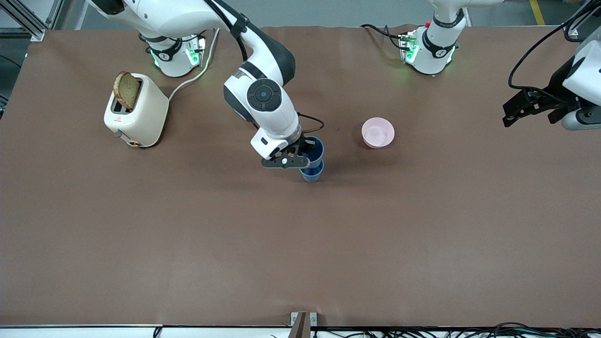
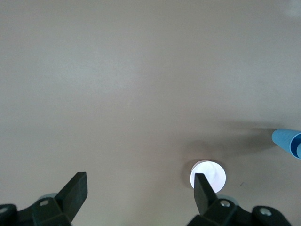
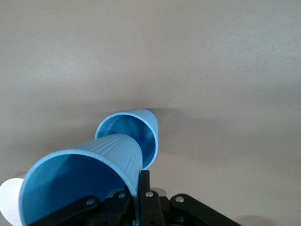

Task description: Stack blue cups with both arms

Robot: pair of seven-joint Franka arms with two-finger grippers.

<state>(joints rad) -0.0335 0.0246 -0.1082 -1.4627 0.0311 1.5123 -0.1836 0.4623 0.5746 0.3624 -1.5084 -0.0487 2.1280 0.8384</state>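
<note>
The blue cup in my right gripper should be released inside the second blue cup [image 1: 311, 166] [image 3: 126, 137] that stands on the table.
My right gripper [image 1: 304, 157] is shut on the rim of one blue cup [image 1: 313, 149], with one finger inside the cup and one outside. It holds that cup upright over the second blue cup [image 1: 311, 174], which stands on the table near the middle. In the right wrist view the held cup [image 3: 80, 183] fills the near corner, its base at the mouth of the standing cup [image 3: 148, 132], with my right gripper [image 3: 140, 186] on its wall. I cannot tell how deep it sits. My left gripper [image 1: 512, 112] waits open and empty in the air at the left arm's end; it also shows in the left wrist view [image 2: 141, 183].
A pink bowl [image 1: 378, 133] stands beside the cups toward the left arm's end; it shows white in the left wrist view [image 2: 209, 172]. A cream toaster [image 1: 136, 110] with a bread slice stands toward the right arm's end, its cable running to the right arm's base.
</note>
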